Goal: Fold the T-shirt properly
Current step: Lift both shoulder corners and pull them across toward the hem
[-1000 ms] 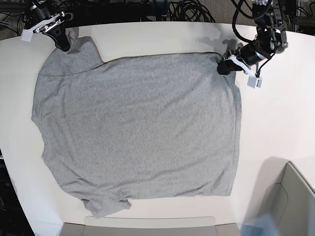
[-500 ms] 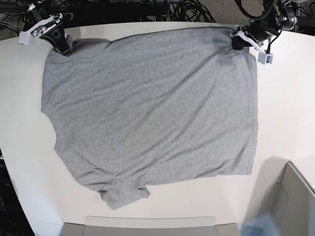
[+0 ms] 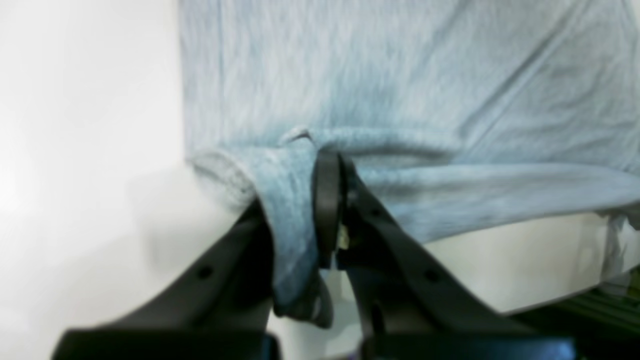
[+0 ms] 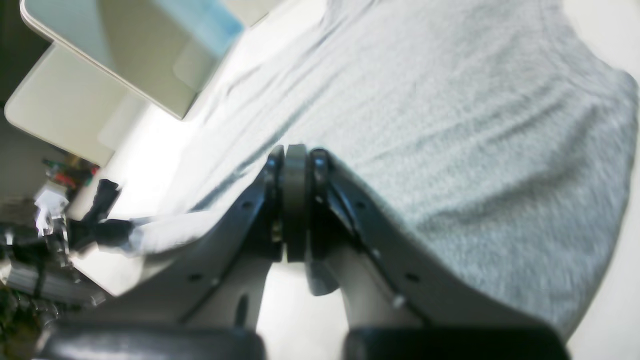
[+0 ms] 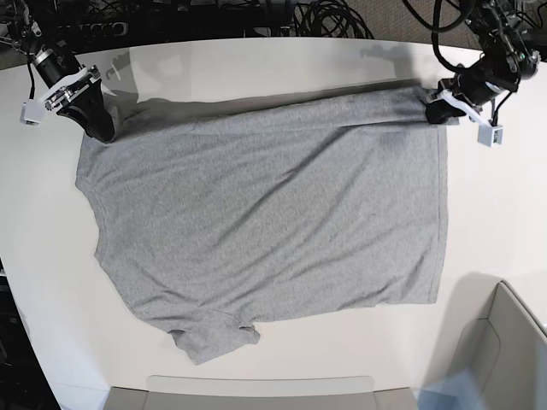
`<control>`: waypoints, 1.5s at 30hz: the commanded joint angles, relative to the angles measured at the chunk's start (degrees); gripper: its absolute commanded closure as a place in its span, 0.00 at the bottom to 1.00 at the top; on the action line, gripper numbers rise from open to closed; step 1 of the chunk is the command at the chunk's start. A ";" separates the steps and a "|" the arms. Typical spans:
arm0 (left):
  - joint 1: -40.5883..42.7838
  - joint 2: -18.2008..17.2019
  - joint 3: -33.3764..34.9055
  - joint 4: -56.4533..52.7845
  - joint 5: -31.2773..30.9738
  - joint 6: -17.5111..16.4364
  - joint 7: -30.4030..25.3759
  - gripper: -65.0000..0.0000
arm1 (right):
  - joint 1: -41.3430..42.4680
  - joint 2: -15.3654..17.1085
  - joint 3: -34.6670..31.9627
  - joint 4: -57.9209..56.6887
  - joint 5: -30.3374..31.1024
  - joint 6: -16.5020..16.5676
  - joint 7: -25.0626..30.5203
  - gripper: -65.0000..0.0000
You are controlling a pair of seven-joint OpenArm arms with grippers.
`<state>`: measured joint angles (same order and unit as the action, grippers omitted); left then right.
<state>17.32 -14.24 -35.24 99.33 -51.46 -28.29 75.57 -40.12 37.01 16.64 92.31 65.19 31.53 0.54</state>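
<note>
My right gripper needs to let go of the T-shirt's near corner on the grey cloth just inside its bent side edge (image 5: 122, 236) (image 4: 540, 126).
The heather-grey T-shirt (image 5: 265, 213) lies spread plain side up on the white table (image 5: 496, 213). Its far edge is stretched taut between both grippers. In the base view my right gripper (image 5: 96, 128) is shut on the far left corner, and my left gripper (image 5: 430, 114) is shut on the far right corner. Seen from the left wrist, the left gripper (image 3: 295, 215) pinches a bunched fold of T-shirt (image 3: 400, 75) between its black fingers. From the right wrist, the right gripper (image 4: 295, 200) has its pads pressed together at the cloth's edge, with the T-shirt (image 4: 450, 125) spreading beyond.
A grey bin (image 5: 504, 350) stands at the near right corner, and a flat grey tray (image 5: 256, 391) lies along the near edge. Black cables (image 5: 333, 19) are bundled behind the table's far edge. A sleeve (image 5: 214, 337) sticks out at the near left.
Both grippers dragged the shirt away from the near edge, then came back a little and apart. The far edge is now pulled straight between them.
</note>
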 commanded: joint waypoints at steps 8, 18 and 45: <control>-6.11 -0.84 -0.05 -5.04 -1.15 2.58 0.61 1.00 | 13.35 -6.20 2.74 0.65 -15.83 1.04 -12.89 1.00; -9.72 -0.93 -0.23 -6.80 -1.15 2.93 0.52 1.00 | 31.81 -11.04 9.51 -0.49 -32.70 1.39 -29.68 1.00; -31.08 -6.73 7.42 -25.09 13.62 2.58 -2.56 1.00 | 53.70 -10.51 -0.60 -27.48 -42.73 1.48 -28.10 1.00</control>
<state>-12.51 -19.73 -27.59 73.28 -37.63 -25.54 73.87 11.92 25.15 15.75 64.16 21.80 33.01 -29.43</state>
